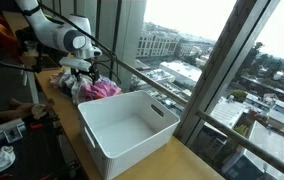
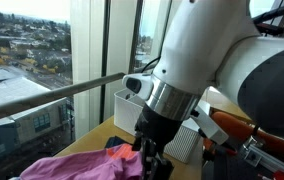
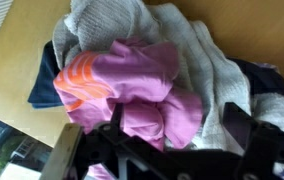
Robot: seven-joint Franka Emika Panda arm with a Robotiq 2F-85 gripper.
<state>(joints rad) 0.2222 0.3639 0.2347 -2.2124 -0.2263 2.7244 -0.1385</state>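
Note:
My gripper will next close on the plain fold (image 1: 103, 86) (image 3: 154, 88) next to the pink garment's orange stripes, near the grey knit.
A pile of clothes (image 1: 95, 88) lies on the wooden counter (image 1: 172, 160) by the window. In the wrist view a pink garment (image 3: 132, 85) with orange stripes lies on top, a grey knit (image 3: 204, 50) is beside it and a dark blue cloth (image 3: 46, 75) is underneath. My gripper (image 3: 177, 125) is open and low over the pile, its two fingers straddling a fold of the pink garment and the edge of the grey knit. Both exterior views show the gripper (image 1: 79, 74) (image 2: 152, 160) right at the pile, with pink cloth (image 2: 72, 165) under it.
A white plastic bin (image 1: 132, 125) stands empty on the counter next to the pile; it also shows behind the arm (image 2: 125, 108). A window rail (image 1: 152, 82) and glass run along the counter's far edge. Equipment sits on the other side (image 1: 2, 130).

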